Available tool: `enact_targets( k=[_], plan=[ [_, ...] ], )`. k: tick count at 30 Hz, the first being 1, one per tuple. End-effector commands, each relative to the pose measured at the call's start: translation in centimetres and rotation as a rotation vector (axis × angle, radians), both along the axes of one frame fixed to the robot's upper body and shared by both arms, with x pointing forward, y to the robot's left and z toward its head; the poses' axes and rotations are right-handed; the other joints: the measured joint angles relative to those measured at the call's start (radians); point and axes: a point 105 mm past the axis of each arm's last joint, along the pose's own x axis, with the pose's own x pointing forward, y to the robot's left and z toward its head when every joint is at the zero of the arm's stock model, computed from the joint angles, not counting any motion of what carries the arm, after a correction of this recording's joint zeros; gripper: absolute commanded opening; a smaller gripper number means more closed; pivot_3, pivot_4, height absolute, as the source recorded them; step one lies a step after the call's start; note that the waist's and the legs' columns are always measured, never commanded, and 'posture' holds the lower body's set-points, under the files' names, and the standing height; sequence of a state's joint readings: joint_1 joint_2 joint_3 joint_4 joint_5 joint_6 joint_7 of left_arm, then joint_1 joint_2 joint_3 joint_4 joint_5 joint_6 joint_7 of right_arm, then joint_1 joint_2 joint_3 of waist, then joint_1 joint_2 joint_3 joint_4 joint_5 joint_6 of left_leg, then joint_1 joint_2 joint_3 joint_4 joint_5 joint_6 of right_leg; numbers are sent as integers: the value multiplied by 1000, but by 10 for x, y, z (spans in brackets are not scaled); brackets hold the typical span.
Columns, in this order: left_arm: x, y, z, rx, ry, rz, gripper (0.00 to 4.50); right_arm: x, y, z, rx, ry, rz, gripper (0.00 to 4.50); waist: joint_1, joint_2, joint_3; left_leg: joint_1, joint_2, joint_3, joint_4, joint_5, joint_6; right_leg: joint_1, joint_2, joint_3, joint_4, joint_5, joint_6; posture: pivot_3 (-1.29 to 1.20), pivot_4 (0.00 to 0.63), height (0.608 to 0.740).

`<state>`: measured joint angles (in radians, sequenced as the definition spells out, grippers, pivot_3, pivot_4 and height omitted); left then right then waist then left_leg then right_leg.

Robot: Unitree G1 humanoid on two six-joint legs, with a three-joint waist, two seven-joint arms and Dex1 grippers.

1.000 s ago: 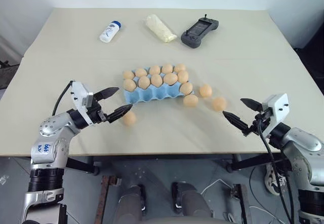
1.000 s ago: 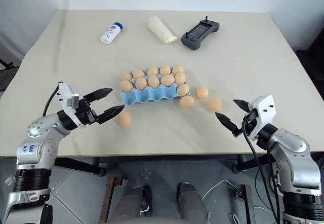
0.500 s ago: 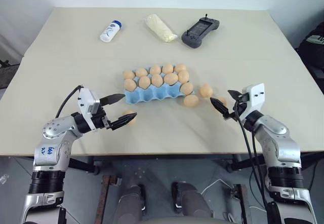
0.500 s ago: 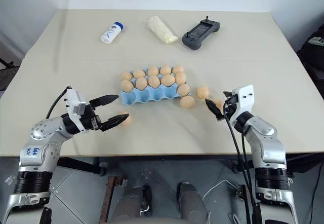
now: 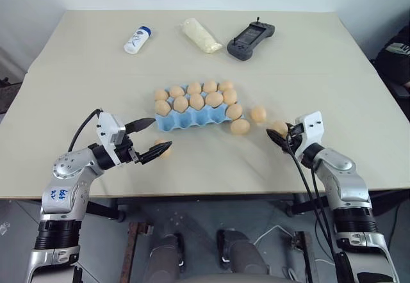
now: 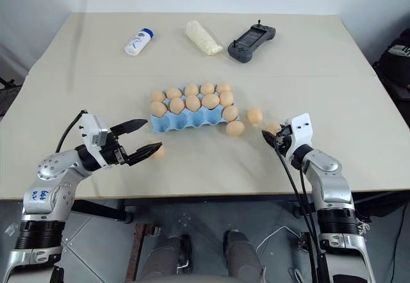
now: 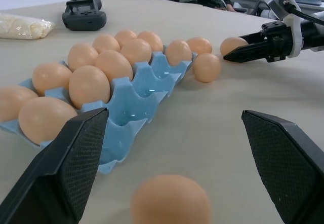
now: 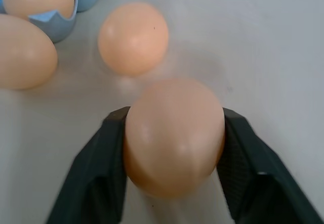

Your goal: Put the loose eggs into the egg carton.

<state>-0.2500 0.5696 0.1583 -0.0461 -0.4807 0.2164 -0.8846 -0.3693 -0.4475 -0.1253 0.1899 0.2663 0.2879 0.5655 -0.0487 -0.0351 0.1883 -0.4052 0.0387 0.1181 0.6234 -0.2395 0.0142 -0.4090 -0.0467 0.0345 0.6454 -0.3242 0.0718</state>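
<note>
Next, my right gripper releases the egg in the empty cup (image 5: 217, 112) beside the lone egg in the carton's front row.
The light blue egg carton (image 5: 192, 119) lies mid-table with several tan eggs in its cups. Two loose eggs (image 5: 240, 127) (image 5: 258, 114) rest on the table just right of it. My right gripper (image 5: 277, 136) is shut on a third loose egg (image 8: 172, 133), low at the table surface to the right of those two. Left of the carton's front corner, my left gripper (image 5: 159, 134) stands open, level with the table. Another loose egg (image 7: 169, 201) lies on the table below its fingers, apart from both.
At the table's far side lie a white bottle (image 5: 138, 40), a white bag (image 5: 202, 35) and a black controller (image 5: 251, 40). The table's front edge runs just below both grippers.
My right gripper has moved in toward the rightmost loose egg and shut on it. The left gripper has stayed open above its egg.
</note>
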Motion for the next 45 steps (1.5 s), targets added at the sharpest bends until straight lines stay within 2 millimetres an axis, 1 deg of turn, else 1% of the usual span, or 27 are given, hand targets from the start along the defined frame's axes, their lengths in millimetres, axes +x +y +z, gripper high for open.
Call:
enact_targets(
  k=[1, 4, 7, 9, 12, 14, 16, 18, 22, 26, 31, 33, 34, 35, 39, 40, 45],
  plan=[
    [-3, 0, 12, -2, -54, 0, 4500, -2, -1, 27, 9, -85, 7, 1719, -4, 0, 0, 0, 0, 0, 0, 0, 0, 0, 0, 0, 0, 0, 0, 0, 150, 740],
    [-3, 1, 13, -3, -56, 0, 4500, -7, 6, 44, 12, -117, 53, 1696, -7, 0, 0, 0, 0, 0, 0, 0, 0, 0, 0, 0, 0, 0, 0, 0, 150, 740],
    [-4, 2, 12, -1, -55, 0, 4500, -9, 21, 67, 14, -147, 119, 1695, -8, 0, 0, 0, 0, 0, 0, 0, 0, 0, 0, 0, 0, 0, 0, 0, 150, 740],
    [-4, 2, 12, 0, -54, 1, 4500, -8, 28, 73, 8, -140, 139, 1695, -9, 0, 0, 0, 0, 0, 0, 0, 0, 0, 0, 0, 1, 0, 0, 0, 150, 740],
    [-3, 1, 12, 0, -57, 2, 4500, 0, 55, 90, 13, -165, 206, 1695, -9, 0, 0, 0, 0, 0, 0, 0, -1, 0, 0, 0, 1, 0, 0, 0, 150, 740],
    [-3, 1, 12, -3, -61, 4, 4500, 6, 78, 95, 21, -160, 262, 1695, -13, 0, 0, 0, 0, 0, 0, 0, -2, -1, 0, 0, 1, 0, 0, 0, 150, 740],
    [-2, 0, 13, -5, -64, 6, 4500, 12, 99, 95, 19, -148, 303, 1695, -12, 0, 0, 0, 0, 0, 0, 1, -1, -1, 0, 0, 1, 0, 0, 0, 150, 740],
    [-2, 0, 13, -6, -65, 8, 4500, 17, 113, 93, 21, -144, 322, 1695, -10, 0, 0, 0, 0, -1, -1, 1, -1, -1, 0, 0, 1, 0, -1, 0, 150, 740],
    [-3, 0, 13, -7, -70, 13, 4500, 29, 137, 80, -27, -128, 357, 1695, -6, 0, 0, -2, 0, 0, -1, 0, 0, -2, 0, -1, -1, 0, 0, 0, 150, 740],
    [-3, 1, 14, -5, -77, 20, 4500, 32, 154, 72, -74, -129, 410, 1695, -9, 0, 0, -2, 0, 0, -1, 0, 0, -2, -1, -1, -1, 0, 0, 0, 150, 740],
    [-3, 1, 14, -2, -83, 26, 4500, 36, 163, 66, -92, -128, 428, 1695, -11, 0, 0, -2, 0, 0, -1, 0, 0, -2, 0, -2, 0, 0, 0, 0, 150, 740],
    [-3, 1, 14, -2, -86, 28, 4500, 37, 165, 64, -98, -123, 433, 2412, -13, 0, 0, -2, 0, 0, -1, 0, 0, -2, 0, -1, 0, 0, 0, 0, 150, 740],
    [-3, 2, 14, -2, -86, 29, 4500, 37, 165, 64, -101, -123, 436, 2628, -14, 0, 0, -2, 0, 0, -1, 0, 0, -2, 0, -1, 0, 0, 0, 0, 150, 740],
    [-3, 2, 14, -2, -87, 29, 4500, 37, 166, 64, -102, -124, 438, 3001, -14, 0, 0, -2, 0, 0, -1, 0, -1, -2, 0, -2, 0, 0, 0, 0, 150, 740],
    [-5, 3, 14, -3, -88, 33, 4500, 38, 164, 69, -92, -138, 430, 4369, -14, 0, 0, -1, 0, 0, -1, 0, -1, -2, 0, -2, 0, 0, 0, 0, 150, 740],
    [-5, 3, 14, -3, -87, 33, 4500, 38, 163, 70, -90, -141, 428, 4463, -14, 0, 0, -1, 0, 0, -1, 0, -1, -2, 0, -2, 0, 0, 0, 0, 150, 740],
    [-7, 3, 14, -6, -85, 28, 4500, 37, 156, 85, -64, -174, 412, 4463, -14, 0, 0, -2, 0, 0, -1, -1, -3, -2, 0, -2, 0, 0, 0, 0, 150, 740]
  ],
)
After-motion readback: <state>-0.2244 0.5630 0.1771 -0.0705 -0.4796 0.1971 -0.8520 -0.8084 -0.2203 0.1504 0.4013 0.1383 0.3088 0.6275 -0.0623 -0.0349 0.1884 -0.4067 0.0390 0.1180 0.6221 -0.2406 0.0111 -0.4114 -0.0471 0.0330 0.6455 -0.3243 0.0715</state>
